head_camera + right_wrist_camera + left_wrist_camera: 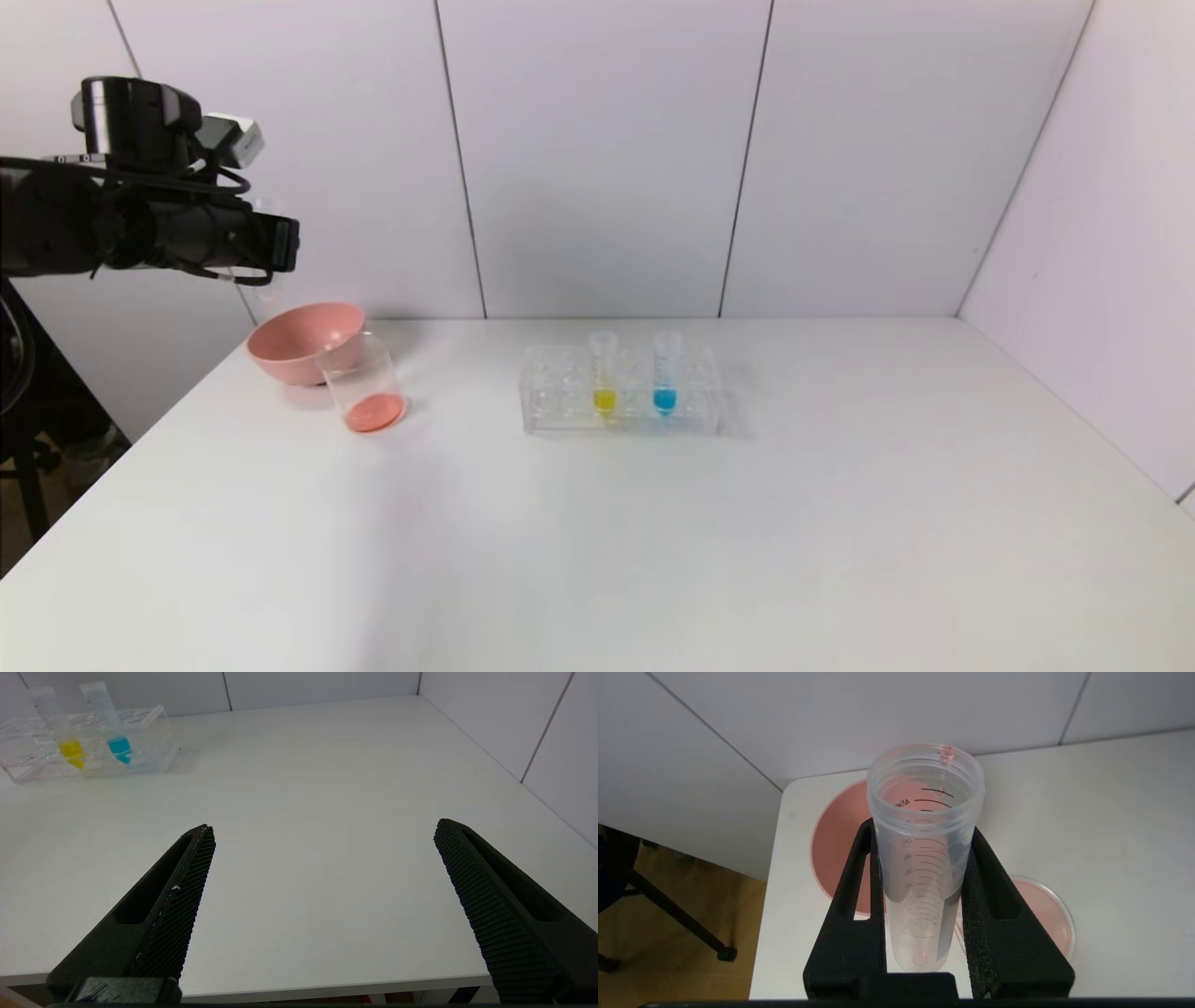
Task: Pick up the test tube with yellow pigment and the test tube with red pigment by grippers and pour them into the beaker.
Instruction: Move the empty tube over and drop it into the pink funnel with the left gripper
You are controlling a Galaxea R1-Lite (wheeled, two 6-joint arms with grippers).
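My left gripper has the empty test tube to place. The tube hangs high above the pink bowl now. It will put the tube down inside the pink bowl [305,343] [878,856] behind the beaker.
My left gripper [922,828] is shut on the test tube with red pigment [924,812], a clear graduated tube that holds only a pinkish spot at its tip and a drop at its rim. In the head view this gripper [278,245] hangs high at the far left, above the pink bowl. Under it, the clear beaker [364,385] [1043,914] holds red liquid in its bottom. The test tube with yellow pigment [604,375] [58,728] stands upright in the clear rack [555,403]. My right gripper [324,830] is open and empty over the table's near edge.
A pink bowl [301,338] [838,854] stands right behind the beaker at the table's far left corner. A blue-liquid tube [665,375] [111,725] stands in the rack beside the yellow one. White walls close the back and right sides.
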